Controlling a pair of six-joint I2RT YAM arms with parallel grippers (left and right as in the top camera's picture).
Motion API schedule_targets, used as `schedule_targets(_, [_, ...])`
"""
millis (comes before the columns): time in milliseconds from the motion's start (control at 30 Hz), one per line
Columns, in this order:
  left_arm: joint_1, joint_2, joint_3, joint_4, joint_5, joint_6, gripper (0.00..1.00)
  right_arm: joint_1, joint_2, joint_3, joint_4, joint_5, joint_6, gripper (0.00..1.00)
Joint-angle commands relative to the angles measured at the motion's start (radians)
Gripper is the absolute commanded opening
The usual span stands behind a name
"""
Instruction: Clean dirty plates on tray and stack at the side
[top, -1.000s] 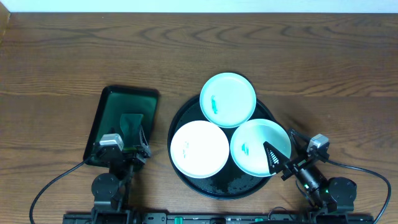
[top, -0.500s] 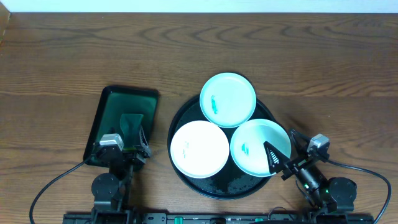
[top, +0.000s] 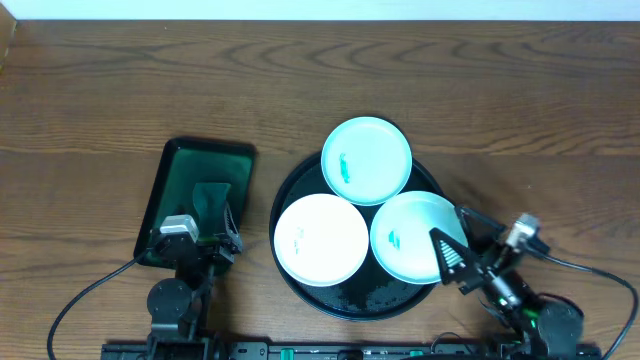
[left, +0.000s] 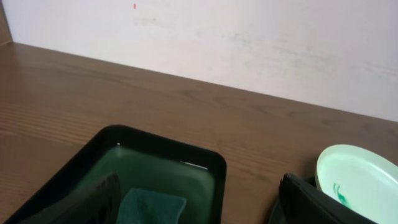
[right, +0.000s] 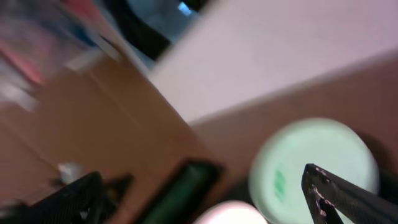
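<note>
The middle of the teal sponge (top: 210, 207) (left: 151, 208) in the dark green tray is the next place my left gripper should go to and close on.
The round black tray (top: 372, 297) holds two pale mint plates and a white one at left. The far plate (top: 366, 160) and the right plate (top: 408, 238) each carry a teal smear; the left plate (top: 321, 240) shows only faint marks. My right gripper (top: 456, 241) is open at the right plate's right rim, one finger over the plate. Its wrist view is blurred and shows the far plate (right: 314, 160) partly behind the right finger. My left gripper (top: 200, 224) is open and empty over the near end of the dark green tray. Its wrist view (left: 199, 205) shows the far plate (left: 360, 183) at right.
A dark green rectangular tray (top: 178, 160) lies left of the round tray, with a teal sponge (top: 209, 198) in it, also seen in the left wrist view (left: 152, 208). Bare wooden table (top: 520, 110) extends behind and to the right.
My right arm has shifted slightly right and toward the near edge, and its wrist view is motion-blurred. The plates and the left arm have not moved.
</note>
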Motion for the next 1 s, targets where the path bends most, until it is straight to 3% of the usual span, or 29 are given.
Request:
schedule_targets(0, [-0.002,-0.001,-0.017,0.021,0.016,-0.005,0.82,-0.005,-0.005,0.001,0.194,0.013,0.14,0.99])
schedule_targets(67, [-0.002,-0.001,-0.017,0.029,0.071,-0.006,0.82,-0.005,-0.004,0.022,0.332,0.102,0.14,0.99])
schedule_targets(167, [-0.002,-0.001,-0.017,0.13,0.173,-0.027,0.82,-0.006,0.003,0.122,0.307,0.232,0.082,0.99])
schedule_targets(333, [-0.002,-0.001,-0.015,0.41,0.422,-0.109,0.82,-0.007,0.114,0.441,-0.033,0.237,-0.209,0.99])
schedule_targets(433, [-0.002,0.001,0.049,0.481,0.428,-0.126,0.82,-0.007,0.259,0.678,-0.305,0.235,-0.38,0.99])
schedule_targets(533, [-0.002,0.033,0.198,0.274,0.341,-0.126,0.82,-0.007,0.449,0.933,-0.608,0.238,-0.513,0.99])
schedule_targets(600, [-0.002,0.101,0.353,0.037,0.231,-0.123,0.82,-0.007,0.584,1.098,-0.8,0.238,-0.6,0.99])
schedule_targets(767, [-0.002,0.437,0.784,-0.452,0.229,0.112,0.82,-0.006,0.911,1.49,-1.214,0.216,-0.739,0.99])
schedule_targets(867, [-0.002,0.608,0.953,-0.637,0.239,0.127,0.82,-0.006,1.02,1.612,-1.329,0.109,-0.714,0.99])
schedule_targets(967, [-0.002,0.734,1.019,-0.701,0.167,0.107,0.82,-0.001,1.085,1.629,-1.326,-0.002,-0.713,0.99])
